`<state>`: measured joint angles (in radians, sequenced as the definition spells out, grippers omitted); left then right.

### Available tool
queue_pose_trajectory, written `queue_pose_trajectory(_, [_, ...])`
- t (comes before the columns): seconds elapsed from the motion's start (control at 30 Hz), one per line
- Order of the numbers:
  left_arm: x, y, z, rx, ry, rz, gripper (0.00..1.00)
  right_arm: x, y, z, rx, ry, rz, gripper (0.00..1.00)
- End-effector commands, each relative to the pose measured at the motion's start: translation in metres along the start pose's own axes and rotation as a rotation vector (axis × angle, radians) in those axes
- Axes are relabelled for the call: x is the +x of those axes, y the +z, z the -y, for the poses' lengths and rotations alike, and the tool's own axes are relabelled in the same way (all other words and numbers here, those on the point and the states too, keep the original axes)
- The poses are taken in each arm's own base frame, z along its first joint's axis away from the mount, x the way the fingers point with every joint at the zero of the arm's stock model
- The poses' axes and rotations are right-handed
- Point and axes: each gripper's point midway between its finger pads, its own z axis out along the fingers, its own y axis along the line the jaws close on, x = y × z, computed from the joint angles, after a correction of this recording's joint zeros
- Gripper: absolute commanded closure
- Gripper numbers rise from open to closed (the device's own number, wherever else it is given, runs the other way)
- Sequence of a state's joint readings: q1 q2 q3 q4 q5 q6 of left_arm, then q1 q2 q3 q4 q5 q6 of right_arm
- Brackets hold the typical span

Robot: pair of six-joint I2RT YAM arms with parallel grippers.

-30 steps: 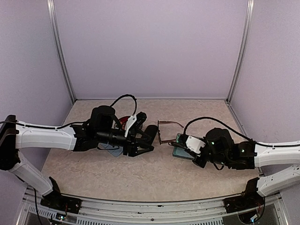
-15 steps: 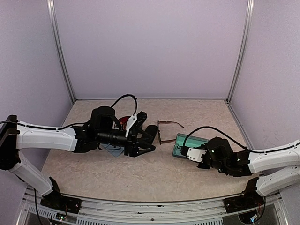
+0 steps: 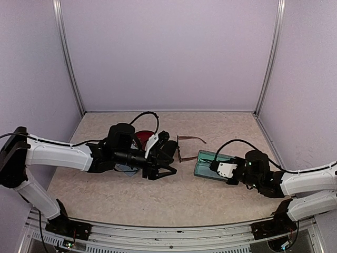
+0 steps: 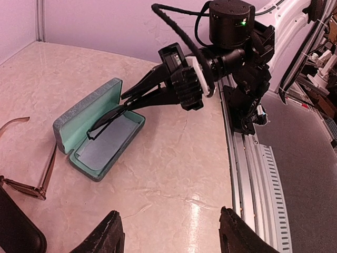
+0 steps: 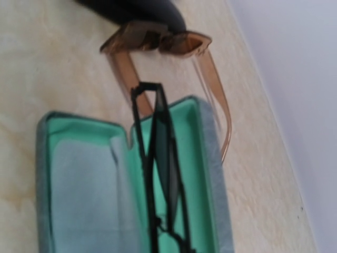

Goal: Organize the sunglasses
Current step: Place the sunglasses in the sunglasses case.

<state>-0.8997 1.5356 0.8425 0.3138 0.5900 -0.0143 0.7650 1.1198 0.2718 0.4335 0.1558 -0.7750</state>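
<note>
My right gripper is going to set the black sunglasses, now tilted over the case, down on the grey cloth inside the open teal-lined case (image 3: 209, 169) (image 5: 99, 203), and let them go there.
My right gripper (image 3: 210, 165) is shut on the folded black sunglasses (image 4: 108, 122), holding them tilted over the open teal-lined case (image 4: 68, 124). In the right wrist view the black sunglasses (image 5: 160, 168) hang lengthwise above the case's green lining (image 5: 205, 174); my own fingers are out of that view. The reddish-brown sunglasses (image 3: 185, 143) lie unfolded on the table just beyond the case, also seen as brown sunglasses (image 5: 166, 45). My left gripper (image 4: 171, 234) is open and empty, well above bare table to the left of the case.
A closed black case (image 4: 13, 232) lies beside my left fingers, touching the brown pair. A red object (image 3: 142, 138) and a light-blue cloth (image 3: 125, 168) sit under my left arm. A metal rail (image 4: 258, 174) runs along the table's near edge.
My right arm has drawn back to the right and lowered, keeping the black sunglasses over the open case. My left gripper has shifted slightly right.
</note>
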Motion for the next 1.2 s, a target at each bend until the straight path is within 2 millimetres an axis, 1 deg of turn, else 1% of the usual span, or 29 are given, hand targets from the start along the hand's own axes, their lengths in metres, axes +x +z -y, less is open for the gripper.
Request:
queue_pose_trajectory(0.0, [-0.011, 0.005, 0.005, 0.031, 0.031, 0.021, 0.40, -0.017, -0.001, 0.002, -0.030, 0.021, 0.120, 0.97])
queue_pose_trajectory(0.2, [-0.009, 0.007, 0.003, 0.032, 0.029, 0.016, 0.40, -0.011, 0.004, -0.010, -0.084, 0.030, 0.110, 0.97])
queue_pose_trajectory(0.4, [-0.005, 0.009, 0.002, 0.037, 0.025, 0.007, 0.40, -0.004, 0.010, -0.018, -0.115, 0.032, 0.087, 0.96])
queue_pose_trajectory(0.57, [-0.004, 0.011, 0.001, 0.038, 0.023, 0.002, 0.40, 0.000, 0.013, -0.018, -0.123, 0.037, 0.077, 0.94])
queue_pose_trajectory(0.87, [-0.001, 0.016, 0.001, 0.046, 0.015, -0.009, 0.40, 0.006, 0.022, -0.017, -0.132, 0.034, 0.075, 0.94])
queue_pose_trajectory(1.17, [0.000, 0.020, -0.003, 0.034, 0.012, -0.020, 0.40, 0.019, 0.030, -0.026, -0.163, 0.036, 0.043, 0.94])
